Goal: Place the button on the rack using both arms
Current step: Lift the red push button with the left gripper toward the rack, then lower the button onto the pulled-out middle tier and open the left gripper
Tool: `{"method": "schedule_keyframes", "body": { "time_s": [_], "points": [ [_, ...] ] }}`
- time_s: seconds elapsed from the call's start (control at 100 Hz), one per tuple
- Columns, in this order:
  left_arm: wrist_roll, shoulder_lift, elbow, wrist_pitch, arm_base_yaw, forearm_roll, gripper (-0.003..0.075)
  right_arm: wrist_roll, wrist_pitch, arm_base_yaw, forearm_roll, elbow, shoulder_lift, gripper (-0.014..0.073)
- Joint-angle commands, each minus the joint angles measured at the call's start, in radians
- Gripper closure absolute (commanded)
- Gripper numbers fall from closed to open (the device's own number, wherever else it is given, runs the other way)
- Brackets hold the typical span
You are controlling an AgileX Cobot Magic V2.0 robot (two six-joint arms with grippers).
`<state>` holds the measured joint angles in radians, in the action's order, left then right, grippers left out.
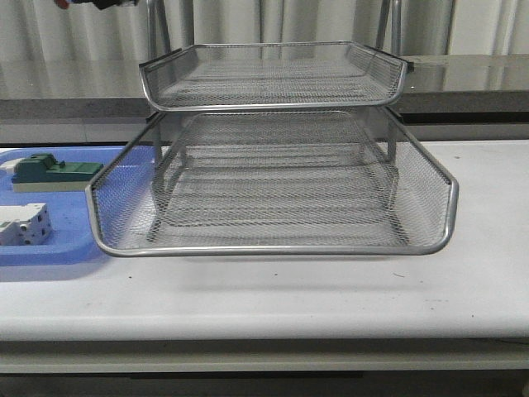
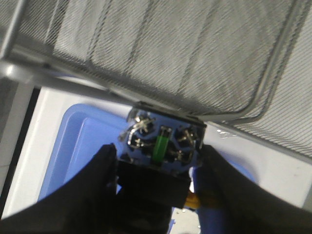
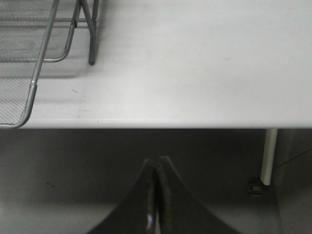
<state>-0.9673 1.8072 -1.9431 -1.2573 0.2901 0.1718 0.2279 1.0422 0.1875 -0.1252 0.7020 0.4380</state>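
Next, my left gripper releases the button near the middle of the rack's lower tray (image 1: 249, 186), a little toward the blue tray.
My left gripper (image 2: 158, 156) is shut on the button (image 2: 163, 139). The button's contact end, with blue and green parts and metal screws, faces the camera; its red head is hidden there. It hangs high beside a corner of the silver wire-mesh rack (image 2: 161, 48), over the blue tray (image 2: 78, 141). In the front view only a sliver of the button (image 1: 66, 3) shows at the top left edge, left of the rack (image 1: 273, 248). The rack's trays hold nothing. My right gripper (image 3: 157, 163) is shut and empty, above and in front of the table's front edge, right of the rack (image 3: 29, 97).
The flat blue tray (image 1: 50, 252) lies left of the rack and holds a green block (image 1: 50, 172) and a white-grey terminal block (image 1: 23, 225). The white table (image 3: 195, 73) lies bare to the right of the rack. A table leg (image 3: 268, 156) stands below the edge.
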Motion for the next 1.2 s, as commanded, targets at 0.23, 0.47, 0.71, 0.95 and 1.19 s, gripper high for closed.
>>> {"method": "schedule_keyframes", "body": {
  "time_s": [0.23,0.47,0.71,0.95,1.19],
  "points": [
    [0.07,-0.076,0.066,-0.01,0.208,0.004,0.0741,-0.002,-0.058,-0.001,-0.017,0.034,0.008,0.0703],
    [0.07,-0.071,0.126,-0.01,0.323,0.011,0.0741,-0.002,-0.058,-0.001,-0.017,0.034,0.008,0.0703],
    [0.07,-0.014,0.132,-0.007,0.342,0.108,0.0741,-0.002,-0.058,-0.001,-0.017,0.034,0.008,0.0703],
    [0.071,0.072,0.132,-0.005,0.342,0.11,0.074,-0.002,-0.058,-0.001,-0.017,0.034,0.008,0.0703],
    [0.071,0.103,0.132,-0.01,0.342,0.106,0.066,-0.002,-0.058,-0.001,-0.017,0.034,0.008,0.0703]
  ]
}}
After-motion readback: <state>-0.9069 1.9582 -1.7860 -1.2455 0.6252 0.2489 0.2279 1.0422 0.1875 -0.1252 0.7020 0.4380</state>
